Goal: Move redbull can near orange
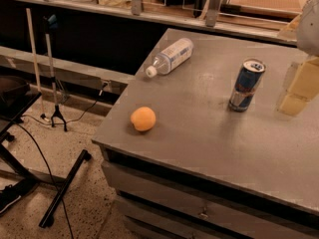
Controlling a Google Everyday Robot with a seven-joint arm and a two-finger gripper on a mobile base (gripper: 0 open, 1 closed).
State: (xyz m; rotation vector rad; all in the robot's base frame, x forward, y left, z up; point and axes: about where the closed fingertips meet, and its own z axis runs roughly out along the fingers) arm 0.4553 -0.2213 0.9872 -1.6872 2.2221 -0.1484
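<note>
Next, my gripper goes to the upper part of the redbull can (pixel 249 73) and closes there, because the can must move near the orange.
The redbull can (pixel 245 85) stands upright on the grey table (pixel 199 133), right of its middle. The orange (pixel 143 119) lies near the table's front left edge, well to the left of the can and a little nearer to me. My gripper (pixel 299 86) hangs at the right edge of the view, just right of the can at about its height, apart from it and holding nothing that I can see.
A clear plastic bottle with a white cap (pixel 170 57) lies on its side at the table's far left. Drawers run under the table front. A shelf with clutter runs along the back. Stands and cables are on the floor at the left.
</note>
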